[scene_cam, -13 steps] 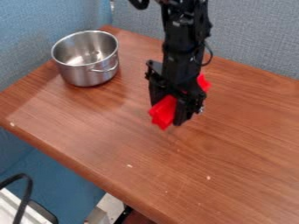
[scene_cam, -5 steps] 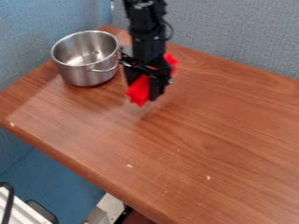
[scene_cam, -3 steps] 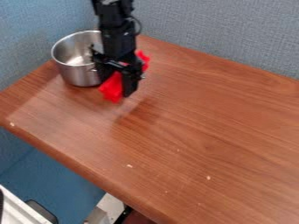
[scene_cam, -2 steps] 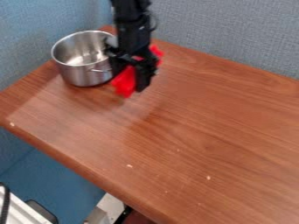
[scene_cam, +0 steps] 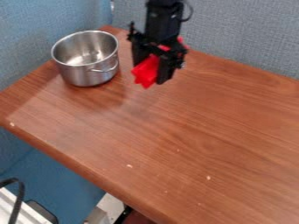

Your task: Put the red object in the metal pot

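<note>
The robot's gripper needs to release the red object from above the metal pot's opening [scene_cam: 89, 57], so that it drops inside.
The red object [scene_cam: 146, 72], a bright red bar, hangs in the black gripper [scene_cam: 153, 70], whose fingers are shut on it so that its lower end sticks out toward the front left. The gripper points down and holds the bar lifted above the wooden table [scene_cam: 176, 140], to the right of the metal pot [scene_cam: 86, 57]. The pot is round and shiny, stands upright at the table's back left, and its inside shows nothing in it. A small gap separates the bar from the pot's right rim.
A blue wall runs behind the table and down its left side. The table's front left edge runs diagonally, with a blue surface, a white object and a black cable [scene_cam: 17, 197] below it. Bare wood stretches right and toward the front.
The gripper, still holding the red bar, swung left toward the pot, then rose and moved back to the right, ending higher and a little farther from the pot's rim.
</note>
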`<state>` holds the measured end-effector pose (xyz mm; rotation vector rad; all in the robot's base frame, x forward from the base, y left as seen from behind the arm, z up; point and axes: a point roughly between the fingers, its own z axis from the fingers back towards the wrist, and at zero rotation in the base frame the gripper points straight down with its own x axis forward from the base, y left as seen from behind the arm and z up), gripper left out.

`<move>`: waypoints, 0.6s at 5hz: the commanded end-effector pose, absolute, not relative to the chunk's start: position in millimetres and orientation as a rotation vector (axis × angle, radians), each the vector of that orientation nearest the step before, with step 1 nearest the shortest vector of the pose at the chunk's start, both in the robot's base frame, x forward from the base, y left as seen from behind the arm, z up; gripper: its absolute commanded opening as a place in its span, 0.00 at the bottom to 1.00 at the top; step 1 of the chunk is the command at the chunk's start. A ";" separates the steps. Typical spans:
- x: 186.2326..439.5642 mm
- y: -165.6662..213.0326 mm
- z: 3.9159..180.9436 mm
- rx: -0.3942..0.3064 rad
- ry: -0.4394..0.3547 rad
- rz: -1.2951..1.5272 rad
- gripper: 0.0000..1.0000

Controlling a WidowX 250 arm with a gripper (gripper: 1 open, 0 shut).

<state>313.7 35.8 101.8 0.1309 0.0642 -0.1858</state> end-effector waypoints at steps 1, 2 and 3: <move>316.9 29.9 139.9 0.172 -0.017 -0.149 0.00; 316.9 52.2 135.5 0.183 -0.010 -0.148 0.00; 320.8 79.0 133.4 0.192 -0.004 -0.148 0.00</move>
